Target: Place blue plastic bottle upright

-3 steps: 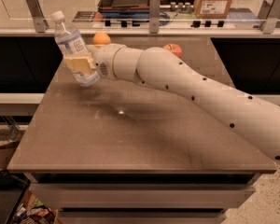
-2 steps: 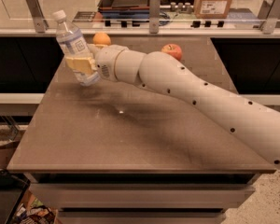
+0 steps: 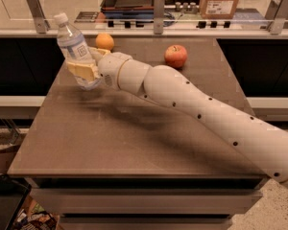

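Note:
I should use my gripper to set the blue plastic bottle down upright on the brown table (image 3: 94, 95), in front of the orange.
The blue plastic bottle (image 3: 74, 49) is clear and bluish with a white cap and a white-blue label. It is held nearly upright, cap up and tilted slightly left, over the far left part of the brown table (image 3: 129, 133). My gripper (image 3: 84, 68) is shut on the bottle's lower half, with a tan finger (image 3: 81, 71) across its front. The bottle's base is close to the table top; I cannot tell if it touches. My white arm reaches in from the lower right.
An orange (image 3: 104, 41) sits at the table's far edge just behind the gripper. A red apple (image 3: 175, 56) sits at the far middle right. A glass railing and a counter with boxes stand behind the table.
The bottle and gripper have shifted slightly; the bottle stands a little more upright and lower than before. The orange and apple have not moved.

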You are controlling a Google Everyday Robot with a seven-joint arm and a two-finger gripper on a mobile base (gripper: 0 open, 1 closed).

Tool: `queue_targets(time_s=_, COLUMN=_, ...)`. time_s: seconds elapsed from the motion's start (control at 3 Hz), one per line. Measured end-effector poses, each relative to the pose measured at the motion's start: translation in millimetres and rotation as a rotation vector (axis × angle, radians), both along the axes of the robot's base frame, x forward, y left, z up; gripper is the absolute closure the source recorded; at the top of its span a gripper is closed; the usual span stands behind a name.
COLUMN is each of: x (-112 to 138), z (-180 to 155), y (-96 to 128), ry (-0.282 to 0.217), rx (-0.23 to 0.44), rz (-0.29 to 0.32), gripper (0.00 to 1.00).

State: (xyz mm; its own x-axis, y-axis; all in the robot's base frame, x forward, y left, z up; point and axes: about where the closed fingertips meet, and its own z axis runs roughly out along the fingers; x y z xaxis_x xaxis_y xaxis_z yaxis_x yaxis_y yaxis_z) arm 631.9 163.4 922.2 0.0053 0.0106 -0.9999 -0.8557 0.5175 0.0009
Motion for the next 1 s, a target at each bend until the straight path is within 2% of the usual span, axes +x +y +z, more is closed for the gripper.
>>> queue_targets(time_s=0.67, x=-5.2, z=-10.2, y=-10.5, ry=-0.001, rx=-0.016, rz=-0.033, gripper=1.0)
queue_targets(time_s=1.0, x=-6.4, z=-17.7, y=-13.9, ry=-0.003, rx=-0.004, rz=-0.039, gripper=1.0)
